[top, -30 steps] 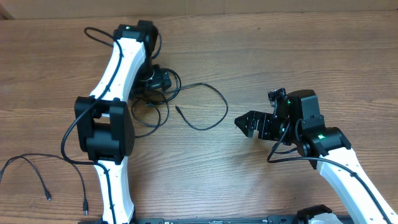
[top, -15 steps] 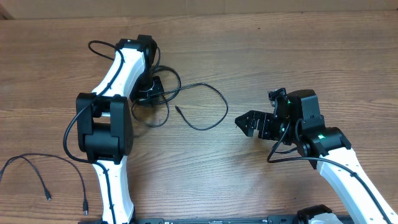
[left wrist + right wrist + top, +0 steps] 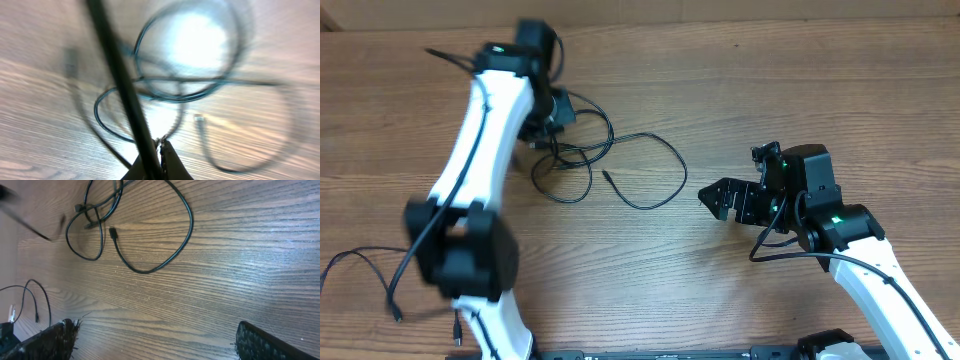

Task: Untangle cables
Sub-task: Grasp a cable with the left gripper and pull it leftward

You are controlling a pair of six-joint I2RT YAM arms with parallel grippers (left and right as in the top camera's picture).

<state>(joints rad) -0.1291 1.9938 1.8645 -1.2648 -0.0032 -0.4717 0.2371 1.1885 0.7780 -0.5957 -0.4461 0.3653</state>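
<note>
Next, my left gripper lets go of the black cable on the bare wood (image 3: pixel 420 178) just past the separate thin cable.
A tangle of thin black cables (image 3: pixel 582 158) lies on the wood table left of centre, with one wide loop (image 3: pixel 665 165) spreading right and a loose plug end (image 3: pixel 606 176). My left gripper (image 3: pixel 548 118) sits at the tangle's far left edge. In the blurred left wrist view its jaws (image 3: pixel 161 145) are shut, with a thin cord coming out between the tips toward the loops (image 3: pixel 185 95). My right gripper (image 3: pixel 712 200) hovers open to the right of the wide loop. The right wrist view shows its fingertips (image 3: pixel 50 340) wide apart over bare wood, with the cables (image 3: pixel 150 270) ahead.
A separate thin black cable (image 3: pixel 380 270) with two plug ends lies at the near left corner, also visible in the right wrist view (image 3: pixel 30 292). The left arm's white links (image 3: pixel 470 160) stretch over the table's left side.
My left gripper closed from open, and the left arm rose a little. The tangle's left part has been drawn toward the far side. The right arm has not moved.
</note>
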